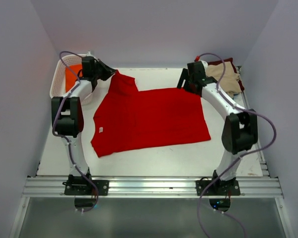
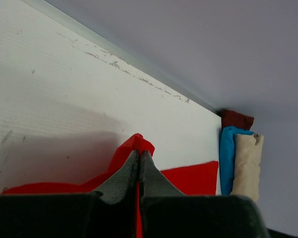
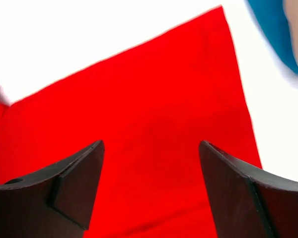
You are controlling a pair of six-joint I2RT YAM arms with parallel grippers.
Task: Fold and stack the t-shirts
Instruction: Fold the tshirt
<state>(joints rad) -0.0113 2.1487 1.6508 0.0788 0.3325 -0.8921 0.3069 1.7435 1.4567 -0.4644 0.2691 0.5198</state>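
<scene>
The red t-shirt has its far corner (image 1: 198, 89) (image 3: 220, 10) beside the folded stack of beige, maroon and blue shirts. My right gripper should close on that corner.
A large bright red t-shirt (image 1: 149, 119) lies spread on the white table with a small white tag (image 1: 101, 130) near its left edge. My left gripper (image 1: 111, 73) is shut on the shirt's far left sleeve (image 2: 139, 145), pinching the cloth between its fingertips. My right gripper (image 1: 185, 82) is open just above the shirt's far right corner (image 3: 154, 124), nothing between its jaws. A folded stack of beige (image 1: 227, 75), maroon (image 1: 227, 62) and blue (image 2: 227, 158) shirts sits at the far right corner. An orange shirt (image 1: 71, 75) lies in the basket.
A white slotted plastic basket (image 1: 57, 82) stands at the far left, behind my left arm. Grey walls close in the table at the back and both sides. An aluminium rail (image 1: 149, 186) runs along the near edge.
</scene>
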